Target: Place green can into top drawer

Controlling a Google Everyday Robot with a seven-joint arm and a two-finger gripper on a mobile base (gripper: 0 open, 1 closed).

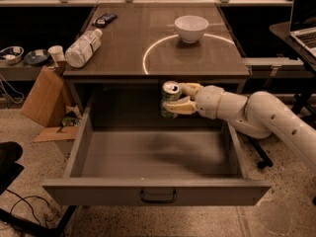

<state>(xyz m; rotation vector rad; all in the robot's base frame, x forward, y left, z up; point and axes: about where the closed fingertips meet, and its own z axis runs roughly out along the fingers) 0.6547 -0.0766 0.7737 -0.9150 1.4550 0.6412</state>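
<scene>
The green can, now hanging above the open drawer, will be let go by my gripper on the bottom of the drawer, close to the drawer's side [119, 152] that is by the cardboard box.
The green can [170, 98], with a silver top, is held upright in my gripper [178, 98]. The gripper's cream fingers [183, 105] are shut on the can's sides. It comes in from the right on a white arm. The can hangs above the back part of the open top drawer [158, 190], just below the front edge of the tabletop. The drawer is pulled fully out and its grey inside shows nothing in it. A small dark handle [158, 197] sits at the centre of its front panel.
On the tabletop [123, 48] a clear plastic bottle [84, 47] lies at the left, a white bowl [191, 28] stands at the back and a dark object [104, 19] lies at the far left. A cardboard box [43, 98] stands left of the drawer. A laptop [303, 19] sits far right.
</scene>
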